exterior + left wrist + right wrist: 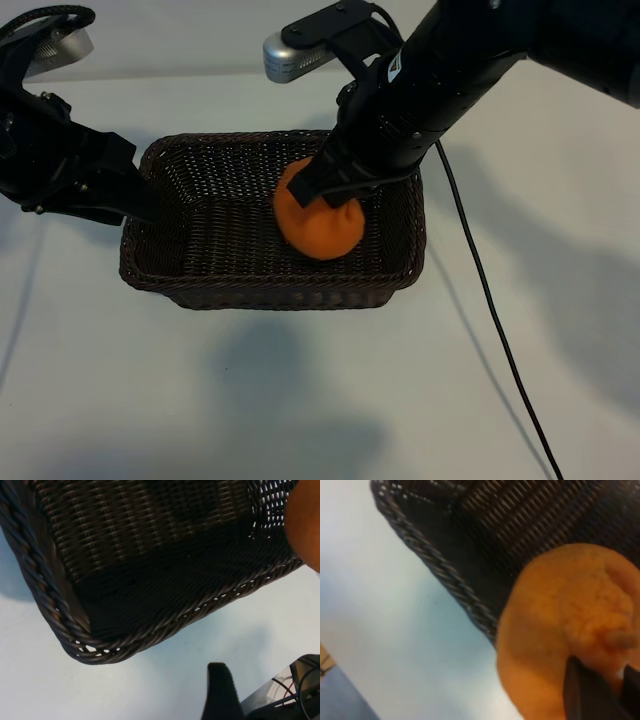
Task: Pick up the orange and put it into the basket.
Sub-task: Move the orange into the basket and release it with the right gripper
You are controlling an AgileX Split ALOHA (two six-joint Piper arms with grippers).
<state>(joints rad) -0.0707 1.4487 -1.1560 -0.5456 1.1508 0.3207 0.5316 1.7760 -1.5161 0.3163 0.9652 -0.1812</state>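
Observation:
Next, my right gripper lets go of the orange on the bottom of the wicker basket, close against the basket's near side [331, 254].
The orange [320, 232] hangs inside the outline of the dark brown wicker basket [270, 296], in its right half. My right gripper [330, 190] comes down from the upper right and is shut on the fruit's puckered top. In the right wrist view a dark finger [585, 695] presses into the orange [555, 625] beside the basket rim [435, 565]. Whether the orange touches the basket floor I cannot tell. My left gripper [135, 195] stands open just outside the basket's left end, holding nothing. One of its fingers [220, 692] shows over the table, apart from the basket's corner [45, 600].
The basket stands on a white table [300, 400]. A black cable [490, 320] runs from the right arm across the table at the right. The right arm's silver camera housing [290, 55] sits above the basket's far rim.

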